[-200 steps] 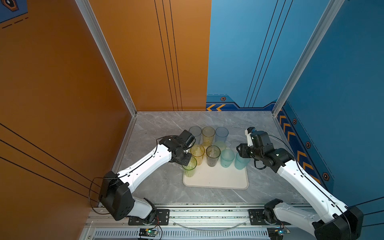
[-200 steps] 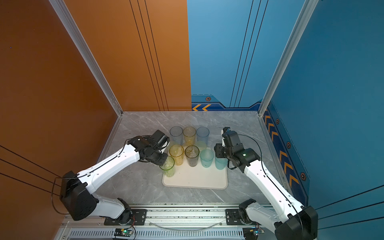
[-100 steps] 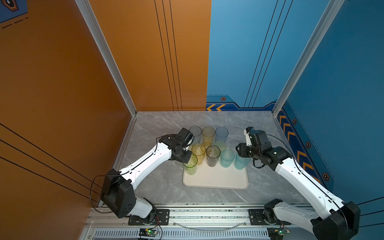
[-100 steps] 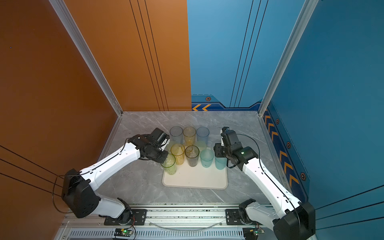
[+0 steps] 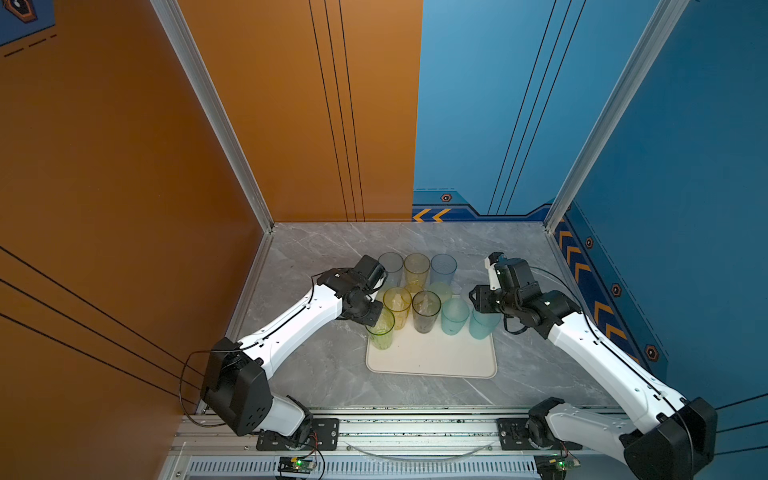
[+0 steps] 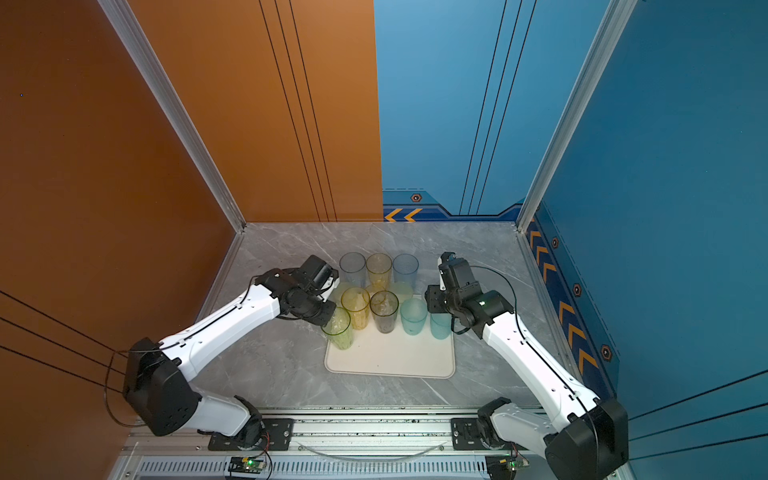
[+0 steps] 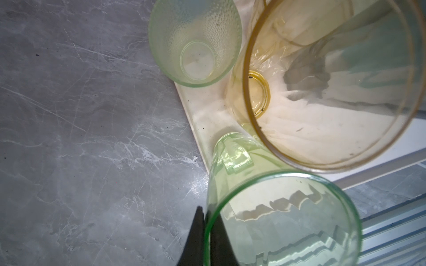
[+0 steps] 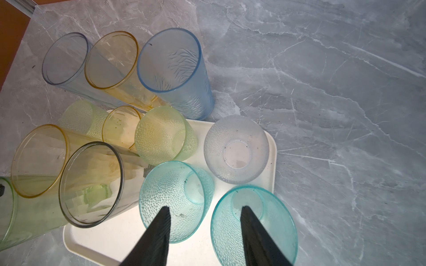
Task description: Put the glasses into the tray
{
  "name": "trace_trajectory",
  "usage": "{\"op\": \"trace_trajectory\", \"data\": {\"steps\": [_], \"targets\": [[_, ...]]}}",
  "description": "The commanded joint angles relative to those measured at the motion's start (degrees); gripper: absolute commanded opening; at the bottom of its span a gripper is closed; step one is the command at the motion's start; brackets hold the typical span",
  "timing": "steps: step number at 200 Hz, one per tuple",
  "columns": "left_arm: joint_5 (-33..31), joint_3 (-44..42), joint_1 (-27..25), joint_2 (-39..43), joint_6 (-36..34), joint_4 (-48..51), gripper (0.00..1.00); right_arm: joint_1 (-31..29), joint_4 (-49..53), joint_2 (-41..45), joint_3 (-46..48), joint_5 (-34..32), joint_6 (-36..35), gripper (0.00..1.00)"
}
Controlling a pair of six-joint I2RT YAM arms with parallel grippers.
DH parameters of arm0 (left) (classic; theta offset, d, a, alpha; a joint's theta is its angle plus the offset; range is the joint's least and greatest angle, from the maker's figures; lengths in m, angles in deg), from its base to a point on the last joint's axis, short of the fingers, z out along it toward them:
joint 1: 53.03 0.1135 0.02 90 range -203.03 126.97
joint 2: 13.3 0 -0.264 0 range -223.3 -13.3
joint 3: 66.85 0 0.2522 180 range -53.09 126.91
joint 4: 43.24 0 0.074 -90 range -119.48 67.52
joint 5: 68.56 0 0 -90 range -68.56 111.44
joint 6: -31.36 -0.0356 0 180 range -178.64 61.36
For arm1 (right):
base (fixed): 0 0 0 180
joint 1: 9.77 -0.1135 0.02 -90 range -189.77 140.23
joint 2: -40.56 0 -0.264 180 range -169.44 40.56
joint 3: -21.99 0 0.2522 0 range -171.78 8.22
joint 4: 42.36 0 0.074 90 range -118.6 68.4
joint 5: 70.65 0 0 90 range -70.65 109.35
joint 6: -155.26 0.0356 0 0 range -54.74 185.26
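Next, my left gripper lets go of the tall green glass on the cream tray's side edge (image 5: 381,348) (image 7: 236,164), in front of the tall yellow glass.
My left gripper (image 7: 204,211) is shut on the rim of a tall green glass (image 5: 380,330), one finger inside the wall and one outside. The green glass's base (image 7: 235,156) is at the left edge of the cream tray (image 5: 432,365). On the tray stand a tall yellow glass (image 5: 397,305), a smoky one (image 5: 426,309), two teal ones (image 8: 175,200) (image 8: 253,228), short yellow-green ones and a clear one (image 8: 236,149). My right gripper (image 8: 205,208) hangs open over the two teal glasses, holding nothing.
Three tall glasses stand on the marble behind the tray: grey (image 5: 390,266), yellow (image 5: 417,268) and blue (image 5: 443,268). The tray's near half (image 6: 390,361) holds nothing. Walls close in the left, back and right; a rail runs along the front.
The left arm has shifted slightly, keeping its hold on the green glass at the tray's left edge. The right gripper has edged a little to the left and stays open.
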Motion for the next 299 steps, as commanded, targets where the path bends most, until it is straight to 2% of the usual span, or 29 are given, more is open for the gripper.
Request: {"op": "trace_trajectory", "data": {"steps": [1, 190, 250, 299], "targets": [[1.4, -0.4, -0.1, 0.0, -0.5, 2.2, 0.03, -0.6, -0.1, -0.4, -1.5, -1.1, 0.4, 0.49], [1.8, 1.8, -1.9, -0.8, -0.6, 5.1, 0.03, -1.0, -0.3, -0.5, -0.9, -1.0, 0.5, 0.49], [1.3, 2.0, -2.8, -1.2, -0.7, 5.2, 0.16, -1.0, -0.3, -0.7, -0.9, -0.9, 0.5, 0.49], [0.9, 1.8, -2.8, -0.6, -0.7, 5.3, 0.17, -1.0, -0.3, -0.6, -0.9, -0.8, 0.5, 0.49]]}}
